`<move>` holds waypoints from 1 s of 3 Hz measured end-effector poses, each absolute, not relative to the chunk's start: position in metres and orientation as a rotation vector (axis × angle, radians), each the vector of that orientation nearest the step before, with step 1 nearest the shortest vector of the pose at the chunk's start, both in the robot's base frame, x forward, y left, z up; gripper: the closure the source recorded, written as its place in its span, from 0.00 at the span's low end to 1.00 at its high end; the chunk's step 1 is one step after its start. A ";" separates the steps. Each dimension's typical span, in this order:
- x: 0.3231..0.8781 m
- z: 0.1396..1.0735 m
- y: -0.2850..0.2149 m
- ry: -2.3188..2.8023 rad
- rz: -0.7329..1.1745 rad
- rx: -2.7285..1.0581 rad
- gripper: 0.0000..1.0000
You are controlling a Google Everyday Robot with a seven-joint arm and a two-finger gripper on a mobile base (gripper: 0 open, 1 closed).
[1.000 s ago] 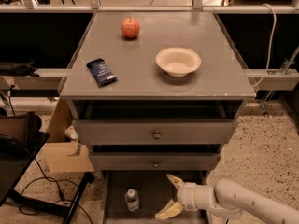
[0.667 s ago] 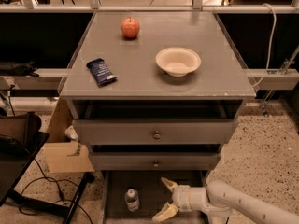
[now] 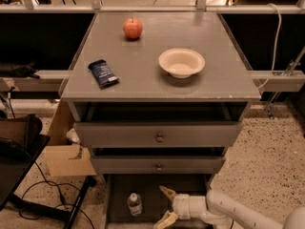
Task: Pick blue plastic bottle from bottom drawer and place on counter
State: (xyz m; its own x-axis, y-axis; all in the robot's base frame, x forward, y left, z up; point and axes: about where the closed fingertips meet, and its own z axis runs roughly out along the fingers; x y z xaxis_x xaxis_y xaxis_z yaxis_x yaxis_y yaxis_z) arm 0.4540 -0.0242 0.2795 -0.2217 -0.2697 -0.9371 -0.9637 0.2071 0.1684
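The robot's gripper should next go to the blue plastic bottle's body (image 3: 134, 204), below the bottle's white cap, and close there.
The clear plastic bottle (image 3: 135, 204) stands upright on the dark floor of the open bottom drawer (image 3: 188, 184), left of centre, white cap up. My gripper (image 3: 164, 206) is inside the same drawer, just right of the bottle and apart from it. Its two tan fingers (image 3: 167, 193) are spread wide and point left toward the bottle; nothing is between them. The white arm (image 3: 228, 213) comes in from the lower right. The grey counter (image 3: 143, 85) tops the cabinet above.
On the counter lie a red apple (image 3: 133, 28) at the back, a cream bowl (image 3: 181, 62) at the right and a dark blue snack packet (image 3: 103, 73) at the left. Two upper drawers (image 3: 158, 135) with round knobs overhang the bottom drawer. A cardboard box (image 3: 66, 156) and cables sit left.
My gripper has moved left across the bottom drawer, closer to the bottle, fingers still spread. The bottle has not moved.
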 end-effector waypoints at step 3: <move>0.472 0.240 0.061 1.371 1.168 -1.382 0.00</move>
State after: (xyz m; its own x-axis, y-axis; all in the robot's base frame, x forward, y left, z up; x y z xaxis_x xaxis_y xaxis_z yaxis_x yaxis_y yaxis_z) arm 0.4717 0.0607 0.2402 -0.0343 -0.2103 -0.9770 -0.9980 -0.0439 0.0445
